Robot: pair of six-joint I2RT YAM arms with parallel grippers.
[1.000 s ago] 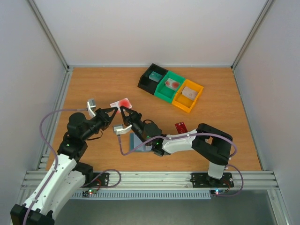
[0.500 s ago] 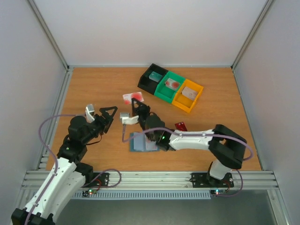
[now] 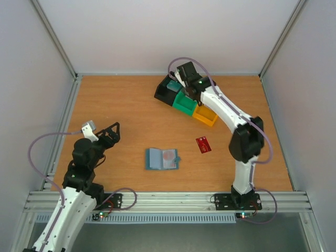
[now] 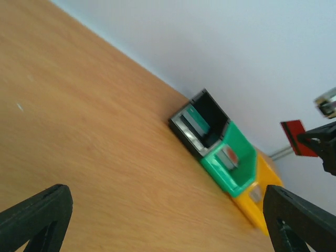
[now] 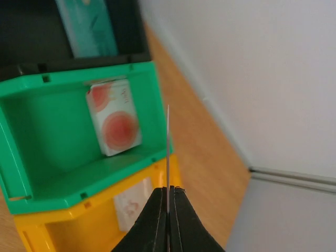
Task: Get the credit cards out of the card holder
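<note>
The robot's left gripper will close on the outer edge (image 3: 147, 158) of the light blue card holder, on the half across from the card with the red disc.
The light blue card holder (image 3: 157, 159) lies open on the table, and a pale card with a red disc (image 3: 168, 155) shows in its right half. To its right a dark red credit card (image 3: 203, 144) rests flat on the wood. My right gripper (image 5: 168, 190) is shut on another credit card (image 5: 168, 147), seen edge-on, above the seam between the green bin (image 5: 47, 152) and the orange bin (image 5: 63, 226). From the left wrist view that held card (image 4: 293, 137) looks red. My left gripper (image 3: 112, 131) stands open and empty at the left, well away from the holder.
Three joined bins sit at the back: black (image 3: 169, 88) with a teal card (image 5: 86, 26), green (image 3: 185, 103) with a white red-dotted card (image 5: 113, 118), orange (image 3: 206, 116) with a white card (image 5: 134, 205). Walls close in the table on three sides.
The right arm has carried the card from above the holder to over the bins. The left gripper opened, let go and drew back to the left. The holder now lies uncovered.
</note>
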